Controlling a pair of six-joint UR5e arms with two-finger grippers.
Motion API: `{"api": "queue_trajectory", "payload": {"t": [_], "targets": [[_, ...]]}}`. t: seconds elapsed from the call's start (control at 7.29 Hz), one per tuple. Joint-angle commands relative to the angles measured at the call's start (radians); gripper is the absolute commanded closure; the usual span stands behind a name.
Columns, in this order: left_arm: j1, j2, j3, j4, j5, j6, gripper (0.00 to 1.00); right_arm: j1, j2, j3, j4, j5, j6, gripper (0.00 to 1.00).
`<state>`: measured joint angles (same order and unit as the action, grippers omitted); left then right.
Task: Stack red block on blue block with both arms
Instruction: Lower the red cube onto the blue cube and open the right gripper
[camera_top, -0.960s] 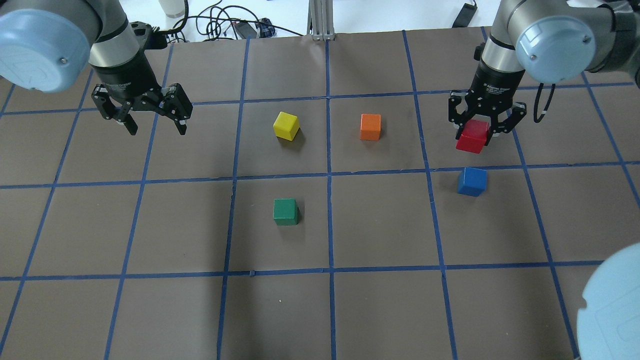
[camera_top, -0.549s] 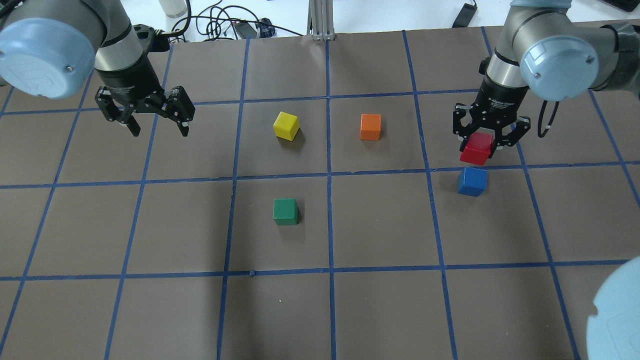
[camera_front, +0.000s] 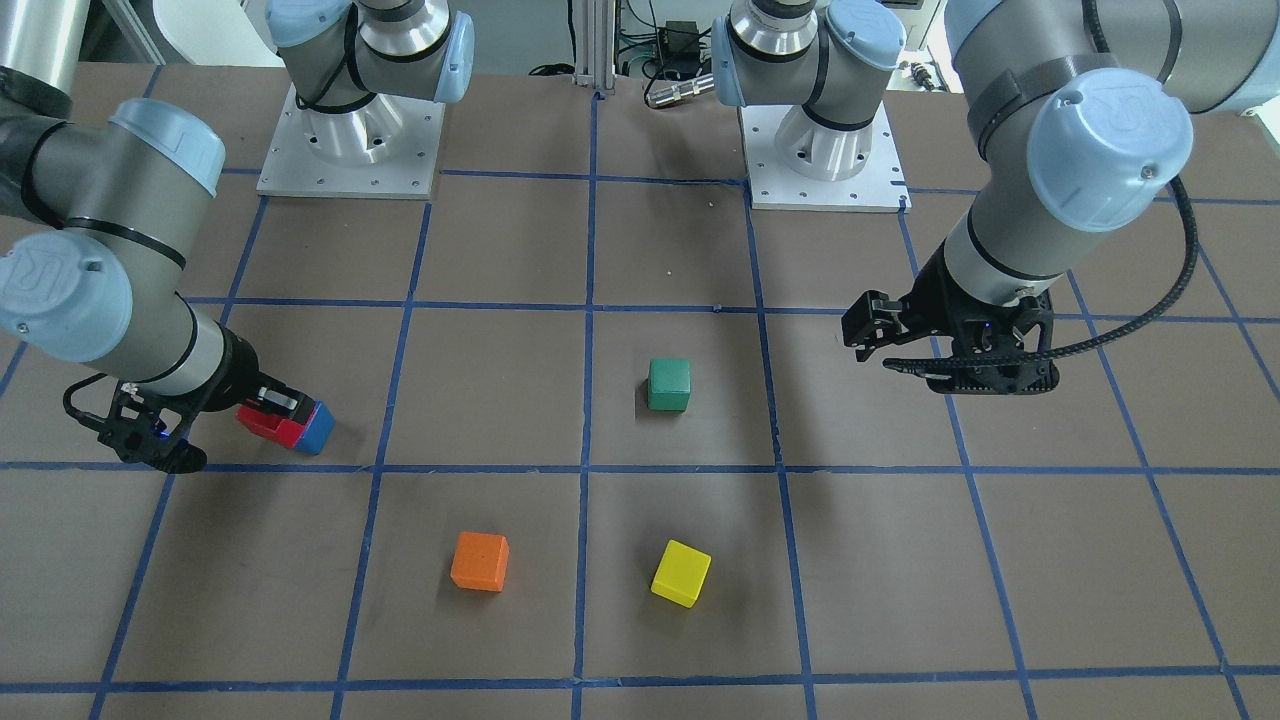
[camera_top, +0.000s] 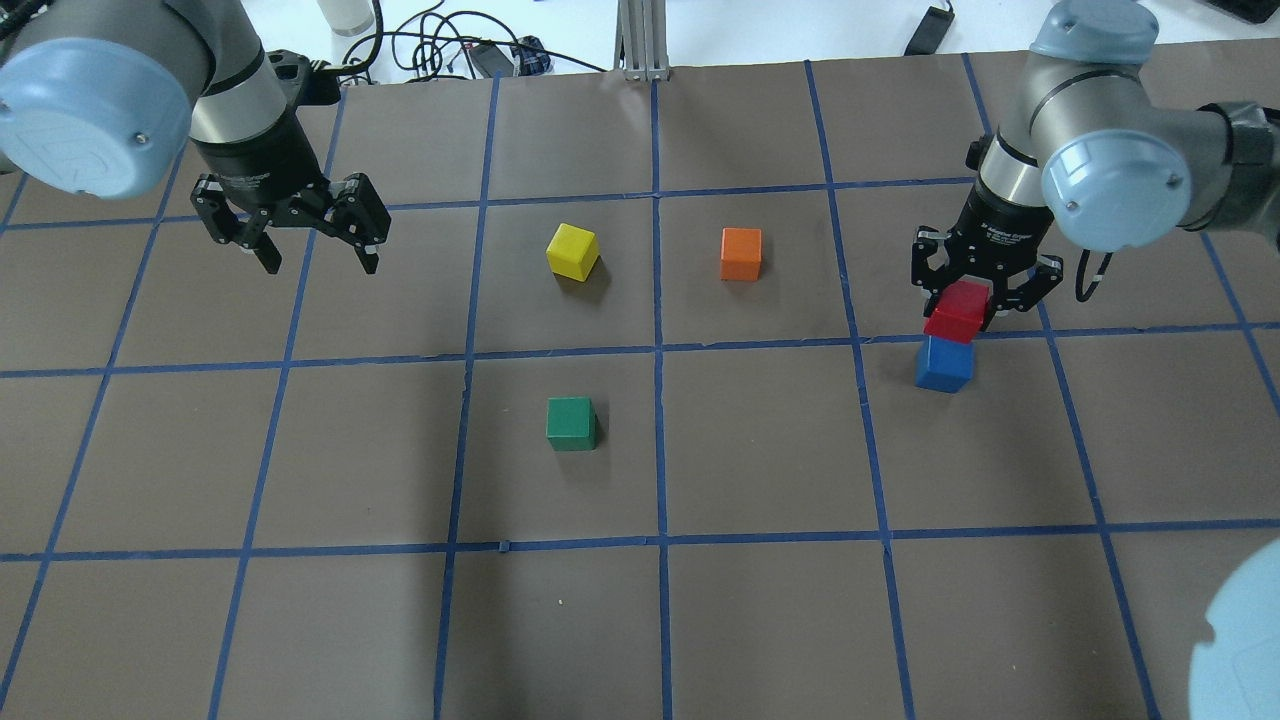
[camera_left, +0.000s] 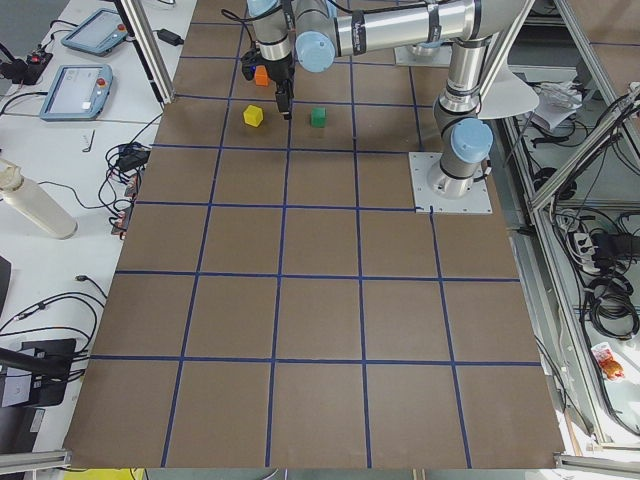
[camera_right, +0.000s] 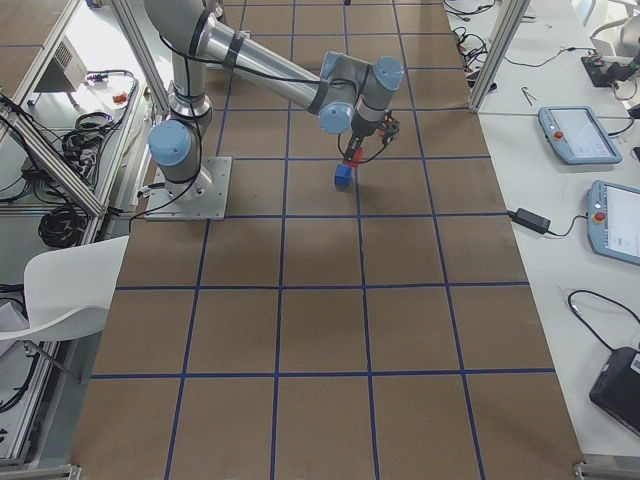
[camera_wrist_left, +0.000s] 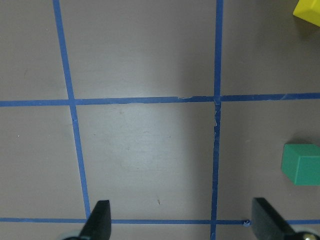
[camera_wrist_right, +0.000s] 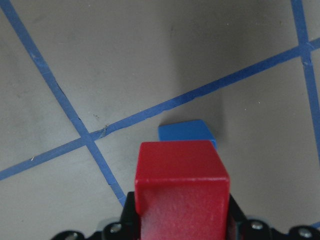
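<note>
Next, I let the red block go from my right gripper on top of the blue block (camera_front: 283, 420) (camera_wrist_right: 191, 180), close to the place where the blue tape crosses.
My right gripper (camera_top: 972, 303) is shut on the red block (camera_top: 957, 311). It holds the block just above the blue block (camera_top: 944, 363), offset a little toward the table's far side. I cannot tell whether the two blocks touch. In the right wrist view the red block (camera_wrist_right: 182, 185) fills the jaws and the blue block (camera_wrist_right: 187, 133) shows just beyond it. In the front view red (camera_front: 266, 421) and blue (camera_front: 318, 430) sit side by side. My left gripper (camera_top: 318, 260) hangs open and empty over the table's left side, and its fingertips (camera_wrist_left: 100, 217) show over bare paper.
A yellow cube (camera_top: 572, 250) and an orange cube (camera_top: 741, 253) sit mid-table. A green cube (camera_top: 571, 423) sits nearer the robot. The brown table paper (camera_top: 760, 620) has a blue tape grid. Cables lie beyond the far edge.
My right gripper has carried the red block down and toward the robot, until it is right over the blue block. My left gripper has sunk slightly and stays open.
</note>
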<state>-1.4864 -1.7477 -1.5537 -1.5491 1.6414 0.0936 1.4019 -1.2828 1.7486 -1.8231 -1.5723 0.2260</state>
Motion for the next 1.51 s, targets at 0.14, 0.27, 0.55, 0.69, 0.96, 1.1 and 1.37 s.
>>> {"api": "queue_trajectory", "payload": {"t": [0.14, 0.27, 0.55, 0.69, 0.96, 1.1, 1.37], "targets": [[0.000, -0.001, 0.000, 0.000, 0.000, 0.000, 0.00, -0.001, 0.007, 0.009, -0.005, -0.002, 0.001, 1.00], [0.000, -0.001, 0.000, 0.000, 0.000, 0.000, 0.00, -0.001, 0.008, 0.020, -0.005, 0.000, 0.001, 1.00], [0.000, 0.000, -0.009, 0.001, 0.000, 0.000, 0.00, -0.001, 0.008, 0.037, -0.016, 0.002, -0.001, 1.00], [0.000, 0.000, -0.009, 0.004, 0.000, 0.000, 0.00, -0.001, 0.010, 0.037, -0.019, 0.002, -0.017, 1.00], [-0.002, 0.000, -0.009, 0.004, 0.000, 0.000, 0.00, -0.001, 0.010, 0.038, -0.021, -0.036, -0.048, 1.00], [-0.002, 0.000, -0.009, 0.004, 0.000, 0.000, 0.00, -0.001, 0.010, 0.040, -0.019, -0.041, -0.050, 1.00], [-0.002, 0.000, -0.011, 0.004, 0.000, 0.000, 0.00, -0.001, 0.010, 0.058, -0.024, -0.037, -0.047, 0.99]]}}
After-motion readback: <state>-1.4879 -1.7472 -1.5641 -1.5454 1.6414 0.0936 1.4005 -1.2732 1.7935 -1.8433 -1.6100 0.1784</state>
